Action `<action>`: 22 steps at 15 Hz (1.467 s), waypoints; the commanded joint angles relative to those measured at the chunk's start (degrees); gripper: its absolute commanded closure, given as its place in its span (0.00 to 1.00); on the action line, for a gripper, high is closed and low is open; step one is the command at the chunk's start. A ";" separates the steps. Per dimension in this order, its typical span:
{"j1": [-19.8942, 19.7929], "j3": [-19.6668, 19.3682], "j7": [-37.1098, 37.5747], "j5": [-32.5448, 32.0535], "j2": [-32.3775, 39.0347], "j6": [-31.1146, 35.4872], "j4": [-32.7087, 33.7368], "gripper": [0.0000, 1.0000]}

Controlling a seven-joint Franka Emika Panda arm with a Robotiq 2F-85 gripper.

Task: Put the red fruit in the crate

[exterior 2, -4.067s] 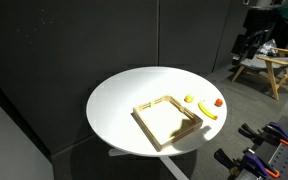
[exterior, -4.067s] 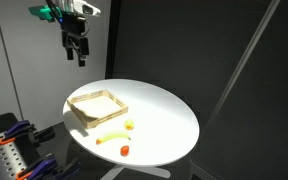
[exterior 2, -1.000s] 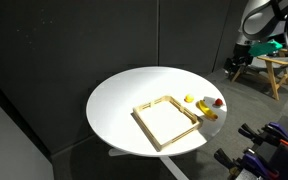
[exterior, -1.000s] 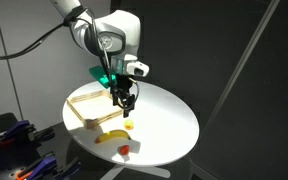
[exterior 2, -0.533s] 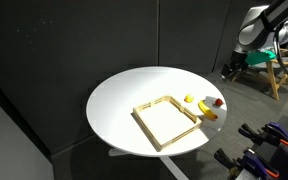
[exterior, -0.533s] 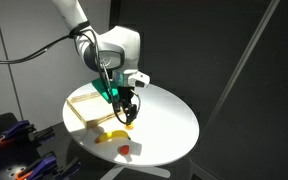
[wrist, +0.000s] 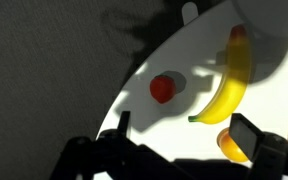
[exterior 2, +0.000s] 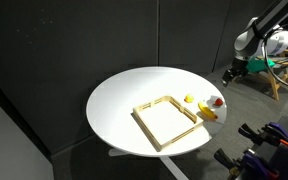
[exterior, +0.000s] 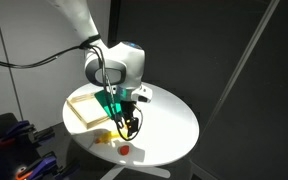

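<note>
The small red fruit near the white table's edge is next for my gripper, which should go down and close on the red fruit's sides [exterior: 124,151] [wrist: 163,88].
The small red fruit [exterior: 125,149] lies near the edge of the round white table, beside a yellow banana [exterior 2: 208,112] and a small yellow-orange fruit [exterior 2: 190,99]. It also shows in an exterior view [exterior 2: 218,101] and in the wrist view [wrist: 163,88]. The light-wood crate [exterior: 84,108] [exterior 2: 166,120] lies empty next to them. My gripper [exterior: 130,127] [exterior 2: 229,71] hangs open and empty just above the fruits. In the wrist view my gripper [wrist: 184,130] has the red fruit ahead of its jaws, apart from them, and the banana [wrist: 229,80] to the right.
The white table [exterior: 174,120] [exterior 2: 119,100] stands on a pedestal before dark curtains. A rack with blue-handled tools [exterior: 19,135] [exterior 2: 269,135] stands beside it. A wooden armchair [exterior 2: 269,70] is behind the arm.
My arm has come down from high above the table and moved from over the crate toward the fruits at the table's edge. The fruits and crate have not moved.
</note>
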 commanded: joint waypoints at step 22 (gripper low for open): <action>-2.18 0.78 3.25 -4.67 19.07 10.11 7.93 0.00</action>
